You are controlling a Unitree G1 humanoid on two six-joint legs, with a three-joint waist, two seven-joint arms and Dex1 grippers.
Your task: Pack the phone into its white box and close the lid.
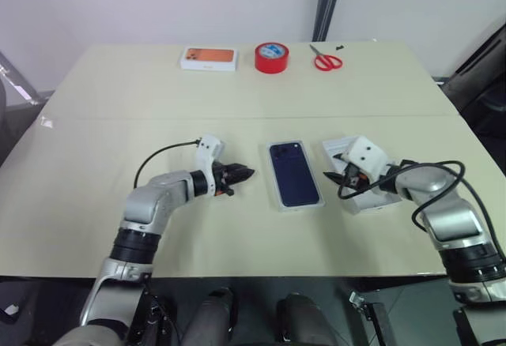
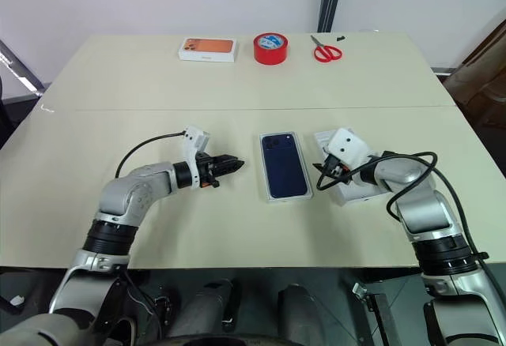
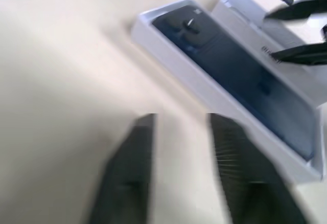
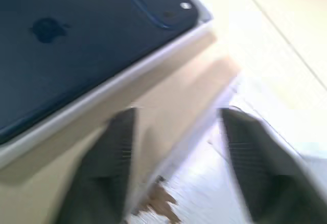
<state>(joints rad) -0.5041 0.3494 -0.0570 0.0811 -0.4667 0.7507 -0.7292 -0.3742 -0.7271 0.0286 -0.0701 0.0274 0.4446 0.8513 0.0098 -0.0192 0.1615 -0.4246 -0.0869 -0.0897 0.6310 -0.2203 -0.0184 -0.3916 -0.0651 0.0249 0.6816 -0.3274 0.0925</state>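
The lid lies beside the phone with its inside up, so next my right gripper grabs the lid's side (image 4: 159,175) by the brown patch and flips the lid onto the box.
The open box, white with a dark blue phone in it, lies flat at the table's middle with low white side walls (image 3: 204,88). The phone and the white box are in plain view. My left gripper (image 1: 247,174) hovers just left of the open box, pointing at its long side. Its fingers (image 3: 138,147) are open with only bare table between them. My right gripper (image 1: 332,174) sits just right of the open box, above the box's white lid, which lies inside up. It is open too, fingers (image 4: 120,132) spread wide and holding nothing.
Along the far edge stand a white box with an orange picture (image 1: 209,58), a red tape roll (image 1: 271,57) and red scissors (image 1: 326,60). A seam crosses the tan table (image 1: 95,148) behind the phone.
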